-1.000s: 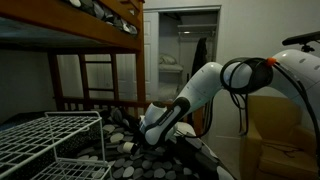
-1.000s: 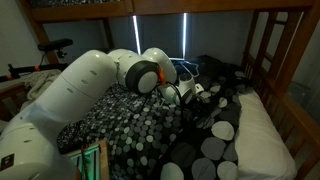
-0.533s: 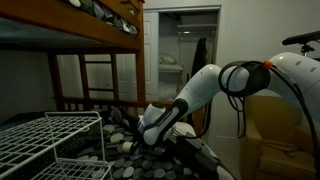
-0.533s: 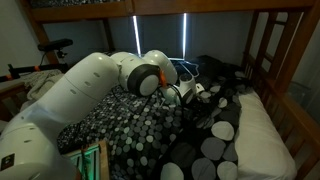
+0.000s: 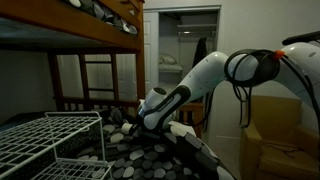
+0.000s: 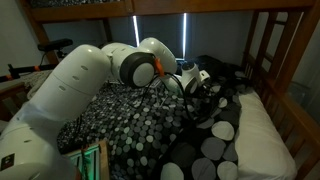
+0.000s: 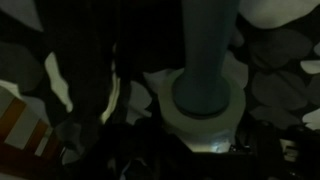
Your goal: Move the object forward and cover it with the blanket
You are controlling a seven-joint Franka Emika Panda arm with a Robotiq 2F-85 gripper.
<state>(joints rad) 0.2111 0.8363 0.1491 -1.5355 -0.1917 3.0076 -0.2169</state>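
I should let go of the object on the bare white mattress (image 5: 178,124) next to the blanket, near the wooden bed rail. The object is now held between the fingers.
The black blanket with white and grey round spots (image 5: 165,160) covers the bed in both exterior views (image 6: 120,125) and fills the dark wrist view (image 7: 285,95). My gripper (image 5: 141,122) hangs just above it, also seen in an exterior view (image 6: 192,82). In the wrist view a white round object with a grey-blue cylinder rising from it (image 7: 205,100) sits close between the jaws. The fingers are lost in shadow. The object shows as a white shape at the gripper's tip (image 6: 201,77) and rises with it, so the gripper looks shut on it.
A white wire rack (image 5: 50,140) stands in the foreground beside the bed. The wooden bunk frame (image 5: 90,45) runs overhead and down the side (image 6: 283,60). A white mattress edge (image 6: 265,140) lies beside the blanket. An armchair (image 5: 272,130) stands by the doorway.
The arm has lifted: the gripper and the white object at its tip have risen off the blanket and shifted slightly. The blanket lies as before.
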